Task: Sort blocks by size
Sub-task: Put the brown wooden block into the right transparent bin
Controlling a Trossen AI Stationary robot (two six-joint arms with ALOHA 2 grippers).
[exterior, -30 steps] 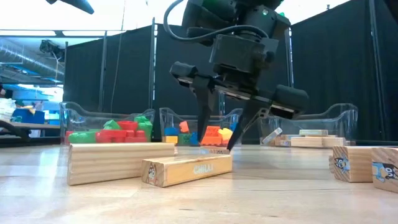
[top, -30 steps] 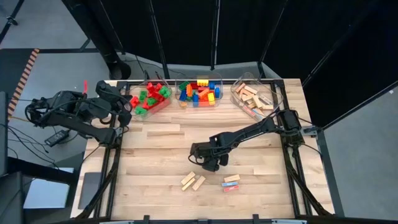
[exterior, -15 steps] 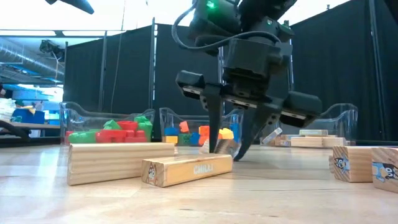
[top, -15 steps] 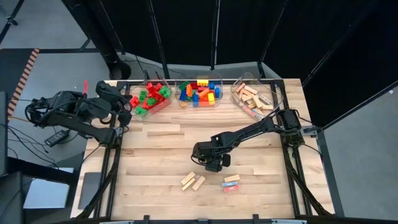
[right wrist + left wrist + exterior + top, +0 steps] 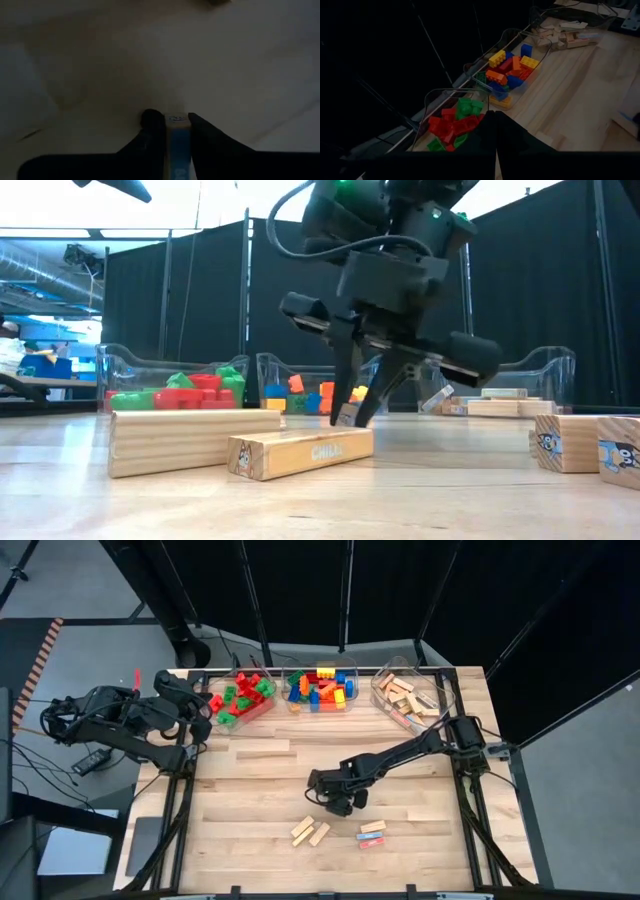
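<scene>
I should use my right gripper to set the small block free among the wooden bars in their clear bin (image 5: 428,698), away from the mixed blocks.
My right gripper (image 5: 336,803) stands over the middle of the table, shut on a small block (image 5: 348,417) with a blue-printed face (image 5: 177,145). Three tan wooden bars (image 5: 310,831) lie side by side on the table nearer the front edge, and three more bars (image 5: 372,833), one tan, one blue and one red, lie to their right. My left gripper (image 5: 206,710) hangs shut and holding nothing at the table's far left, beside the bin of red and green blocks (image 5: 240,698). My right gripper pinches the small block between its two fingers, one on each narrow side (image 5: 170,131). The fingers (image 5: 343,380) come steeply from above. The block sits at their free ends, low at the table top; whether it is clear of the wood I cannot tell.
Three clear bins stand along the far edge: red and green blocks, mixed coloured blocks (image 5: 320,690), and wooden bars (image 5: 408,695). In the low view a wide wooden bar (image 5: 190,440) and a printed bar (image 5: 300,452) lie in front of the right gripper.
My right gripper has sunk a little over the small block and its fingers have shut from a wide gap onto the block's sides. The block has stayed about where it was.
</scene>
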